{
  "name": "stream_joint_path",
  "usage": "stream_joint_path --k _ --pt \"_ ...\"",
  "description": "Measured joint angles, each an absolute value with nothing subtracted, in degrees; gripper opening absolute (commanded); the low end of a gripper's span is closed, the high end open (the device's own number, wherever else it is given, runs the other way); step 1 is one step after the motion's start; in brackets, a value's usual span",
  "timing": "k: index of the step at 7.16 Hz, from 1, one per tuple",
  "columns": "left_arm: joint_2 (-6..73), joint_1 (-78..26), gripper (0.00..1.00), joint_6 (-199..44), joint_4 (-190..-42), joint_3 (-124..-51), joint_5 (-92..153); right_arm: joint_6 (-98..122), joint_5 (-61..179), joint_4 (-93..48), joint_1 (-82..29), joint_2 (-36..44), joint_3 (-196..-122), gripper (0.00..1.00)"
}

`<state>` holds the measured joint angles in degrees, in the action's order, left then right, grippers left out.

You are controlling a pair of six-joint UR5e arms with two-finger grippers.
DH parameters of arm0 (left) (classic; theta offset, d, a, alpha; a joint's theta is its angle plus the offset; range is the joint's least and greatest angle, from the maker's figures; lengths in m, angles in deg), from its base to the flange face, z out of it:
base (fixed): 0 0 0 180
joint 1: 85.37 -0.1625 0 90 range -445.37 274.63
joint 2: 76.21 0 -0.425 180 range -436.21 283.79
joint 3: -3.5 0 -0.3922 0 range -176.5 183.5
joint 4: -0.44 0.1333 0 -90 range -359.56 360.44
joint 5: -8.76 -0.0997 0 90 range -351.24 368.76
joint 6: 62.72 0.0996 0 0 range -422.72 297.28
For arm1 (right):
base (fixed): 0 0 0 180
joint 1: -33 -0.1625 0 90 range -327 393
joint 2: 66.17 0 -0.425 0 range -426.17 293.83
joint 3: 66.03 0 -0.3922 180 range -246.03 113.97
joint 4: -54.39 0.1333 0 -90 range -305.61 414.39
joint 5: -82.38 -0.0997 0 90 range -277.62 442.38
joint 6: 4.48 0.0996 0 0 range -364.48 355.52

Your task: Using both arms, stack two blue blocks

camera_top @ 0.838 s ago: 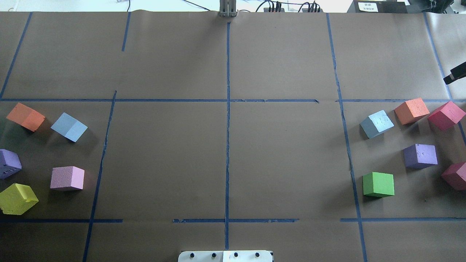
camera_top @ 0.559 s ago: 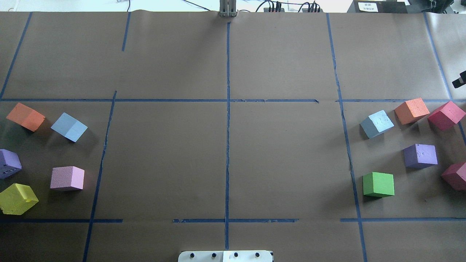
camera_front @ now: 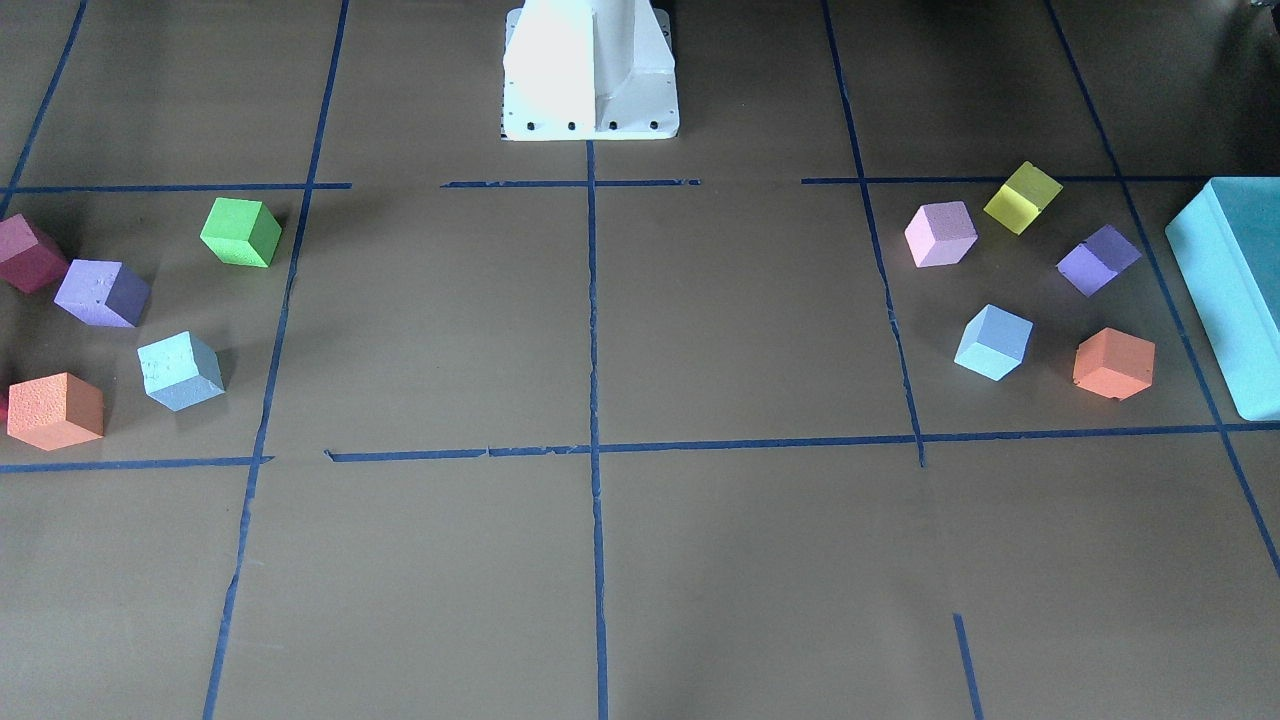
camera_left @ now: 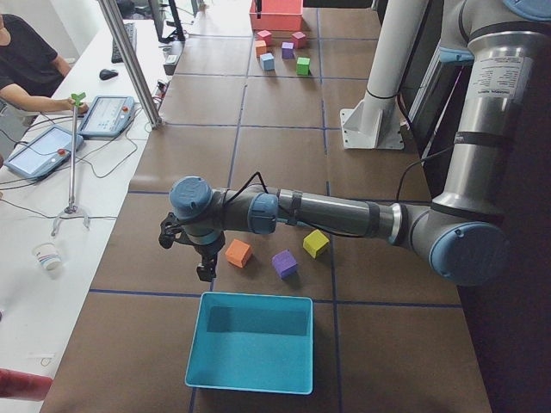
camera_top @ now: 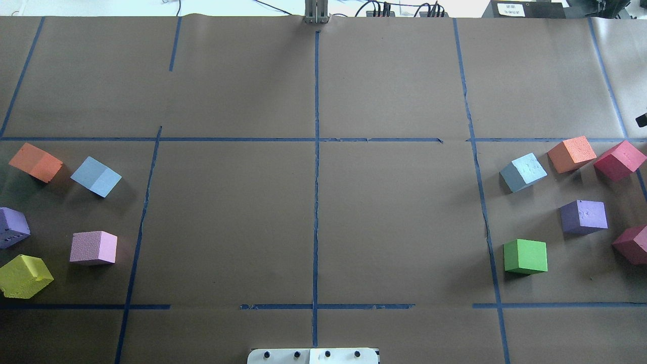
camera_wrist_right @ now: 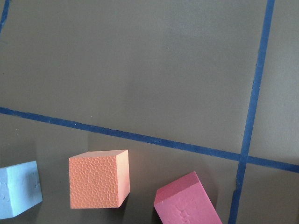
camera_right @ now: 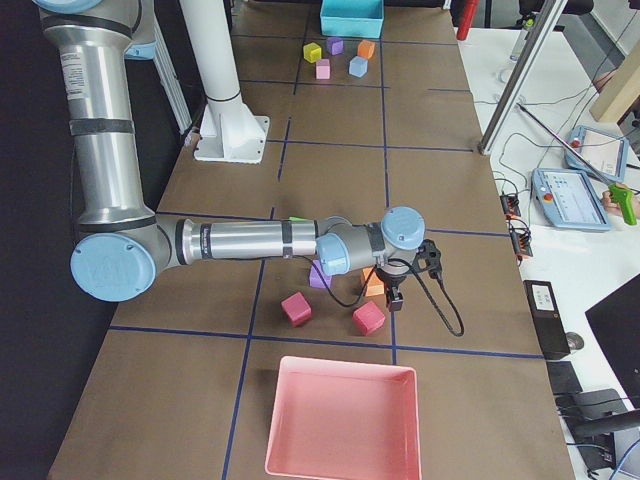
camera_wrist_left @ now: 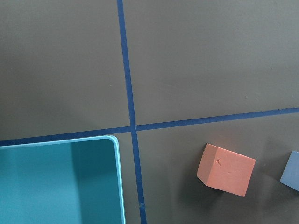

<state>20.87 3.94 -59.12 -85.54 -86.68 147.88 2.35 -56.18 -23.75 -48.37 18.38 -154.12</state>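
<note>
My right gripper will close on the upper sides of the blue block point(camera_front: 182, 360) point(camera_wrist_right: 21, 187) lying between the green cube and the orange cube.
One pale blue block point(camera_top: 96, 176) lies on the table's left side next to an orange cube point(camera_top: 35, 162); it also shows in the front view point(camera_front: 993, 342) and at the left wrist view's edge point(camera_wrist_left: 290, 177). The other blue block point(camera_top: 523, 172) lies on the right side; it also shows in the front view point(camera_front: 180, 371) and the right wrist view point(camera_wrist_right: 17, 189). My left gripper point(camera_left: 205, 271) hangs over the table beyond the orange cube, near the teal box. My right gripper point(camera_right: 395, 298) hangs above the right orange cube point(camera_top: 571, 153); only a black sliver shows overhead. I cannot tell whether either is open.
A teal box point(camera_front: 1225, 290) stands at the left end and a pink tray point(camera_right: 340, 420) at the right end. Purple point(camera_top: 584, 216), green point(camera_top: 525, 256) and crimson point(camera_top: 619, 160) cubes lie right; pink point(camera_top: 93, 247), yellow point(camera_top: 24, 275) and purple point(camera_top: 11, 227) cubes lie left. White pedestal point(camera_front: 590, 70).
The black tip of my right gripper at the overhead view's right edge has drawn back almost out of that view. No block has moved.
</note>
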Motion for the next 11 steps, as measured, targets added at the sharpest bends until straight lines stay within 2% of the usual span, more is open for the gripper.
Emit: stream_joint_path --k 4,6,8,11 --pt "18.3 3.8 1.0 -58.6 -88.7 -87.0 148.1 1.6 -55.9 -30.4 -47.3 15.7 -155.5 1.0" --pt "17.1 3.8 1.0 -58.8 -92.0 -87.3 148.3 3.0 -56.1 -30.5 -45.1 16.5 -159.8 1.0" --pt "15.8 3.8 1.0 -59.1 -93.6 -87.5 150.0 8.7 -56.0 -29.5 -40.0 17.6 -166.2 1.0" --pt "15.6 3.8 1.0 -59.1 -93.9 -87.5 150.8 22.5 -49.4 -24.8 -29.5 18.0 -168.6 1.0"
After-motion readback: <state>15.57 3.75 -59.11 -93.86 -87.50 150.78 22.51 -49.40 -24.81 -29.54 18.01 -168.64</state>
